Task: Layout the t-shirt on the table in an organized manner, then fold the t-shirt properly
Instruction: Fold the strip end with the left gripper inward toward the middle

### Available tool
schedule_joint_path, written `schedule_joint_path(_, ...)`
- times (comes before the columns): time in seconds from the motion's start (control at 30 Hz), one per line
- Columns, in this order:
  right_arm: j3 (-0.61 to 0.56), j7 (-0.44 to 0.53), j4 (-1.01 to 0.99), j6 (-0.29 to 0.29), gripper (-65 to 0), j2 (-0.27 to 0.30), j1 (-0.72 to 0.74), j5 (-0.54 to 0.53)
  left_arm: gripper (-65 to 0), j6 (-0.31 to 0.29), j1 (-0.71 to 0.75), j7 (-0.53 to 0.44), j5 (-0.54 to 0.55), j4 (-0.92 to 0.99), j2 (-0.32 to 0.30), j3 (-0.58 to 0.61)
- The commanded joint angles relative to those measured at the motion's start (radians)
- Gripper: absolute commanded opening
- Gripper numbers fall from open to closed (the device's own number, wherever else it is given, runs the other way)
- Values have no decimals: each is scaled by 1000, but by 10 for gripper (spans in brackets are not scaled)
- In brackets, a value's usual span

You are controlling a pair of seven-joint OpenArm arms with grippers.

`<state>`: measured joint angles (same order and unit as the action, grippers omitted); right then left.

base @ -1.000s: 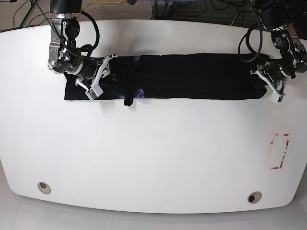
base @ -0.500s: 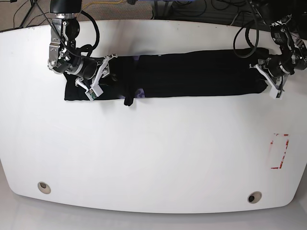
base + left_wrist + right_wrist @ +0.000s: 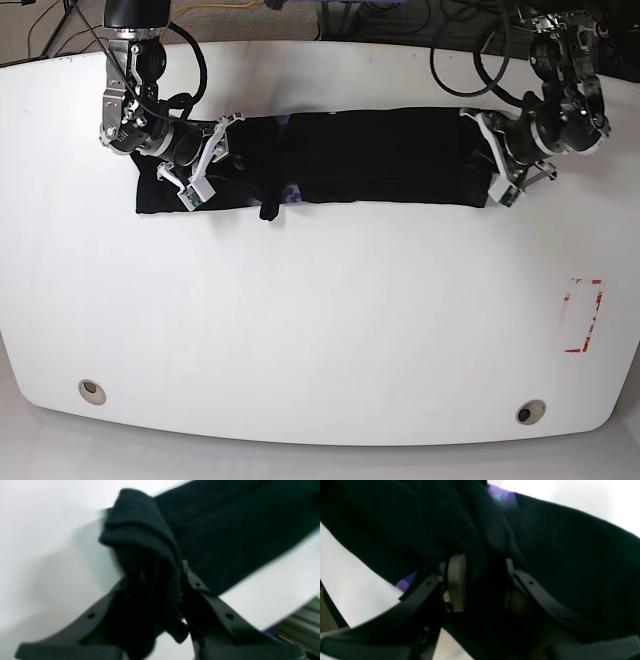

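Next, my left gripper lets go of the t-shirt's lifted end on the t-shirt's flat middle (image 3: 365, 160) beside the purple neck patch.
The black t-shirt (image 3: 370, 160) lies as a long folded strip across the far part of the white table (image 3: 320, 320). My left gripper (image 3: 497, 165) holds the strip's right end, lifted a little and drawn inward. In the left wrist view my left gripper (image 3: 152, 577) is shut on a bunched fold of the t-shirt (image 3: 225, 530). My right gripper (image 3: 205, 160) rests on the strip's left part near the neck. In the right wrist view my right gripper (image 3: 482, 567) pinches the t-shirt (image 3: 570, 555) between its fingers (image 3: 456, 582), and the purple neck patch (image 3: 500, 495) shows above.
A red-outlined rectangle (image 3: 583, 315) marks the table at the right. Two round holes (image 3: 91, 390) (image 3: 530, 411) sit near the front edge. Cables (image 3: 400, 20) lie beyond the far edge.
My left arm has swung leftward in the base view, carrying the shirt's right end with it, so the strip is shorter. The right arm has stayed put.
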<state>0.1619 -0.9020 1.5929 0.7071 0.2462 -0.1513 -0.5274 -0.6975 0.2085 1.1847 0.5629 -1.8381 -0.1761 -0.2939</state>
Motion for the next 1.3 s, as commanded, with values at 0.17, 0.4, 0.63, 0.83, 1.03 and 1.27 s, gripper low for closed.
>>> schedule_joint_path(0.17,1,-29,4,-9,-455,8,2,25,-590,-1,-39,-15,13,-28,65,63)
schedule_joint_path(0.4,1,-29,4,-9,-455,8,2,25,-589,-1,-73,-15,19,-24,119,121)
schedule_joint_path(0.63,1,-29,4,-9,-455,8,2,25,-589,-1,-99,-15,15,-22,183,132)
schedule_joint_path(0.83,1,-29,4,-9,-455,8,2,23,-589,-1,-99,-15,13,-22,198,190)
schedule_joint_path(1.03,1,-27,4,-9,-455,8,2,23,-587,-1,-99,-19,13,-21,200,250)
schedule_joint_path(1.27,1,-27,4,-9,-455,8,2,19,-587,-1,-120,-21,13,-21,209,267)
